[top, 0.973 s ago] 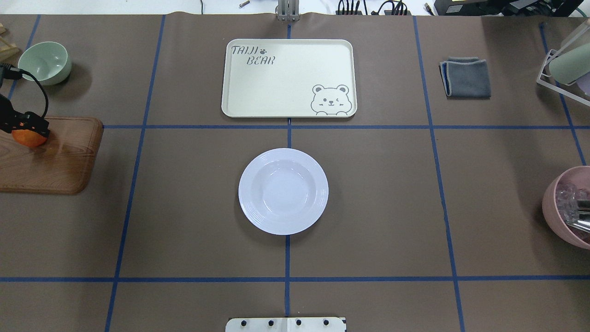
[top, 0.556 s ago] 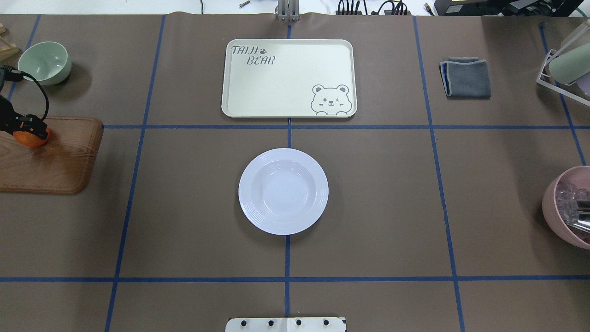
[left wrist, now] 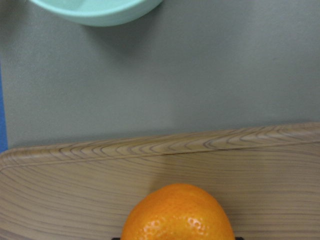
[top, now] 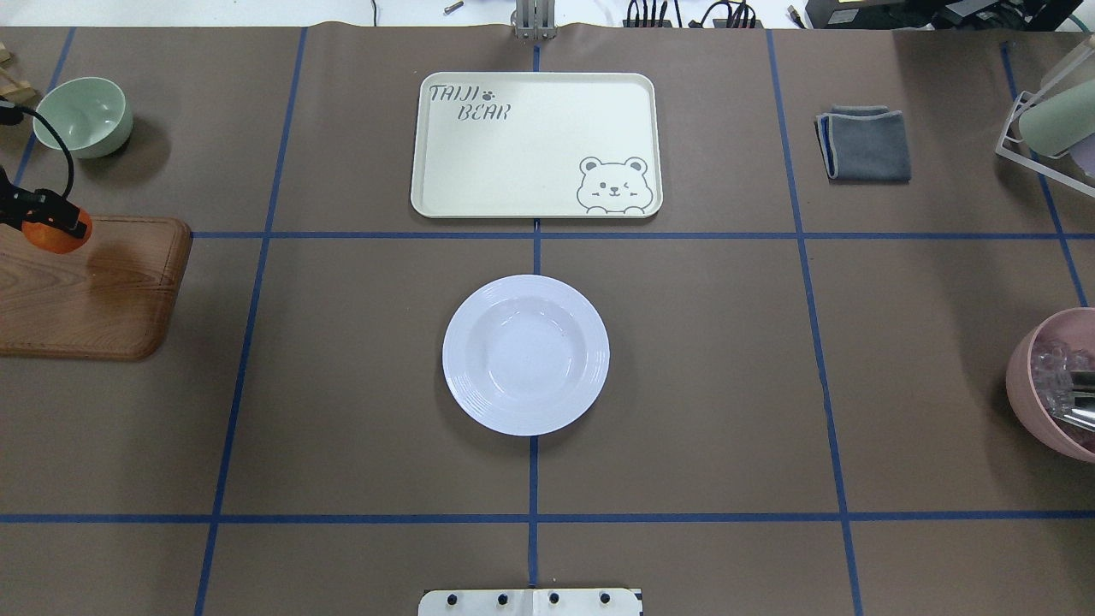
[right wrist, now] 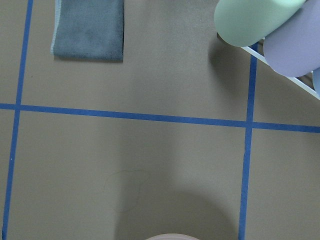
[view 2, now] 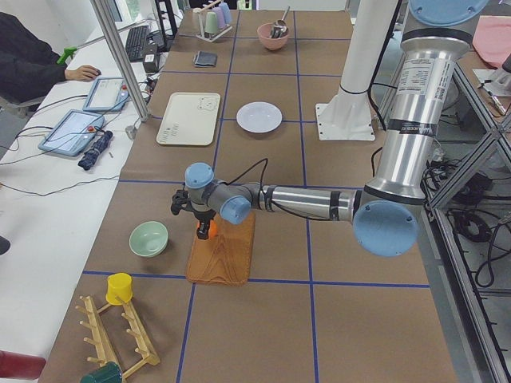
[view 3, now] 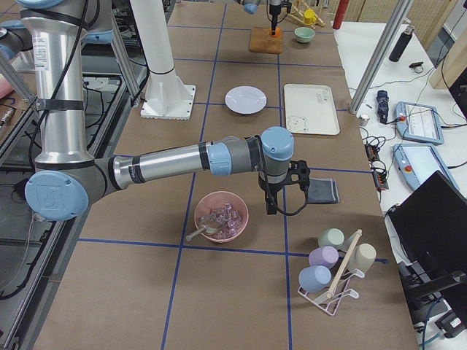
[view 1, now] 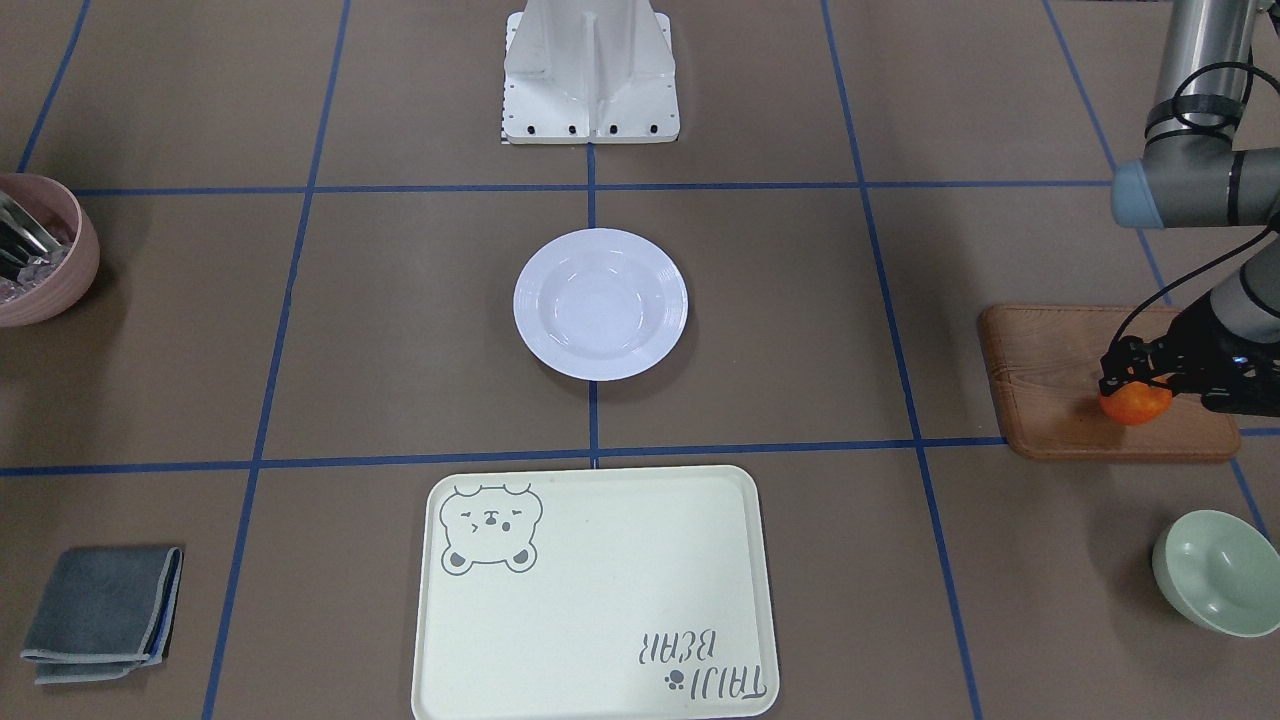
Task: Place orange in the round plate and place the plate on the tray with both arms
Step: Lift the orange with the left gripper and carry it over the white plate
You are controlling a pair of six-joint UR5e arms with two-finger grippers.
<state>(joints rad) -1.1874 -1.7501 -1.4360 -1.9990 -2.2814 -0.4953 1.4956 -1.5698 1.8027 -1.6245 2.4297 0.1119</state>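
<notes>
Next, the left gripper releases the orange, now just above the middle part of the wooden board, on the flat middle of the white round plate (view 1: 600, 314).
The orange (top: 55, 237) is held in my left gripper (top: 43, 224), which is shut on it just above the middle part of the wooden board (top: 103, 291). The front-facing view shows the same orange (view 1: 1135, 404) under the black fingers (view 1: 1120, 372), and it fills the bottom of the left wrist view (left wrist: 177, 212). The white round plate (top: 525, 354) sits empty at the table's middle. The cream tray (top: 535, 145) lies beyond it, also empty. My right gripper (view 3: 271, 208) hangs beside the pink bowl (view 3: 220, 216); it is fully open.
A pale green bowl (top: 83, 115) stands behind the board at far left. A folded grey cloth (top: 864, 143) lies at back right, next to a rack of cups (top: 1048, 128). The pink bowl (top: 1056, 385) with utensils sits at the right edge.
My left gripper has risen with the orange and drifted toward the board's far edge. Plate and tray have not moved.
</notes>
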